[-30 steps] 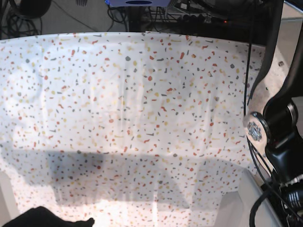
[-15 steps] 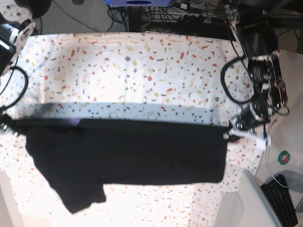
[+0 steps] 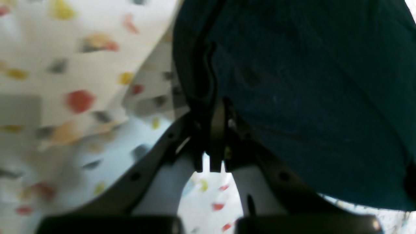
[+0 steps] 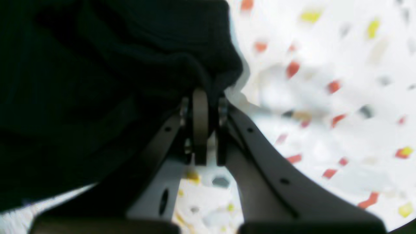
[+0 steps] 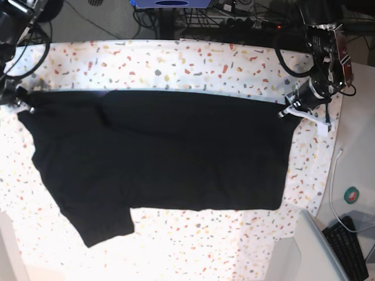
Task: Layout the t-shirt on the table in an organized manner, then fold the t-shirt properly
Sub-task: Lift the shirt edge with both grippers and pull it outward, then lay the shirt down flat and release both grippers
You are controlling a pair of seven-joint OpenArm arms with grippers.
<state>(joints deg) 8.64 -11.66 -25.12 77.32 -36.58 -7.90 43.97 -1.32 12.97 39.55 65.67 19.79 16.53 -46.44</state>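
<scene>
I will use my left gripper to let go of the corner of the black t-shirt on the speckled table's near corner (image 5: 313, 67), close to my base, by the grey side surface.
The black t-shirt (image 5: 164, 155) is spread wide across the speckled table (image 5: 176, 64), its edge closest to my base pulled straight between my two grippers. One sleeve (image 5: 102, 225) points away from my base, toward the left of the base view. At the shirt's corner on the right of the base view, my left gripper (image 5: 285, 111) is shut on the cloth. My right gripper (image 5: 20, 102) is shut on the corner on the left of the base view. In the left wrist view the fingertips of the left gripper (image 3: 216, 110) pinch a folded hem of the t-shirt (image 3: 308, 97). The right wrist view has the right gripper (image 4: 203, 100) clamped on bunched dark t-shirt (image 4: 113, 81) cloth. No print shows.
A grey side surface (image 5: 354, 158) lies right of the table, with a round green item (image 5: 351, 195) and a keyboard (image 5: 351, 246) on it. A pale box (image 5: 296, 254) stands at the right corner away from my base. Cables and stands (image 5: 234, 17) crowd the table edge close to my base.
Both grippers have carried the shirt's held edge toward the side of the table close to my base, and more of the shirt's body now lies spread on it.
</scene>
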